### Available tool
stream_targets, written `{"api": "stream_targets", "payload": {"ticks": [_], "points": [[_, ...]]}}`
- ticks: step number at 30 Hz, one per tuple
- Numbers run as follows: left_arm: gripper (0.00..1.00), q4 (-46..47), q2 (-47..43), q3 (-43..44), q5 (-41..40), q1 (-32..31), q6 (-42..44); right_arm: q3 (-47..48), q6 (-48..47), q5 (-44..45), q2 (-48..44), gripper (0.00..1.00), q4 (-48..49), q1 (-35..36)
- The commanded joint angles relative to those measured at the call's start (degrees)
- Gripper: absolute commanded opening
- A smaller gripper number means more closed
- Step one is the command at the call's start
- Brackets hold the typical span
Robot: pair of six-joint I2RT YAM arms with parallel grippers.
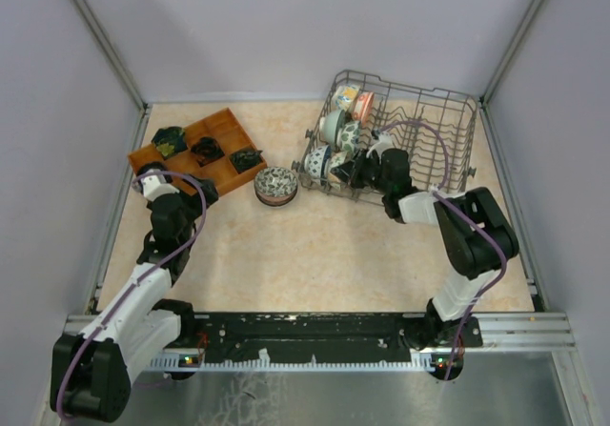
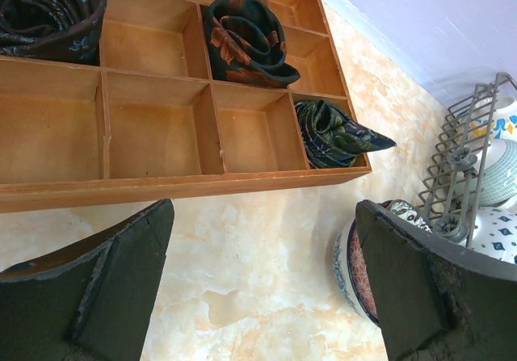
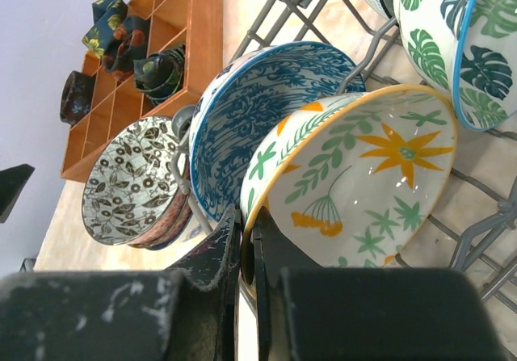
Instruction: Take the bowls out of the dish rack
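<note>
My right gripper has the yellow-rimmed bowl. Next, I put it down inside the dark leaf bowl [image 1: 276,183] [image 3: 133,179] beside the dish rack.
The grey wire dish rack [image 1: 434,131] stands at the back right with several bowls upright in its left end. My right gripper [image 1: 357,172] reaches into it. In the right wrist view it [image 3: 246,244] is shut on the rim of a yellow-rimmed bowl with an orange flower and green leaves [image 3: 363,175]. A blue swirl bowl [image 3: 242,107] stands behind that one, and a green leaf bowl [image 3: 452,46] to the right. A stack of bowls, the top one with a dark leaf pattern [image 1: 275,186], sits on the table left of the rack. My left gripper [image 2: 262,284] is open and empty, left of that stack [image 2: 351,268].
A brown wooden compartment tray [image 1: 195,150] holding dark rolled cloths [image 2: 246,42] lies at the back left, just beyond my left gripper [image 1: 195,195]. The rack's near corner [image 2: 456,175] is right of the stack. Grey walls enclose the table.
</note>
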Motion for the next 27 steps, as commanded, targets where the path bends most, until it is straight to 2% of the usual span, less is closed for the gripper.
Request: {"api": "stream_targets", "payload": {"ticks": [1,10,15,20,27], "points": [[0.99,1.3,-0.9,-0.4,-0.1,0.3,0.3,0.6,-1.2,0.7,-5.9,0.0,3.7,-0.6],[0.99,0.9,-1.6,-0.4,0.3,0.2,0.2,1.6,-3.0,-0.2,-15.4,0.0,0.2,-0.6],[0.99,0.5,-2.0,-0.4,0.6,0.3,0.1,5.7,-5.9,-2.7,-17.0,0.0,-3.8,0.7],[0.99,-0.2,-2.1,0.0,0.3,0.2,0.2,14.9,-15.4,-0.8,-14.9,0.0,-15.1,7.8],[0.99,-1.4,-2.6,0.6,-0.5,0.3,0.7,33.7,-29.2,2.3,-5.8,0.0,-37.0,15.8]]}}
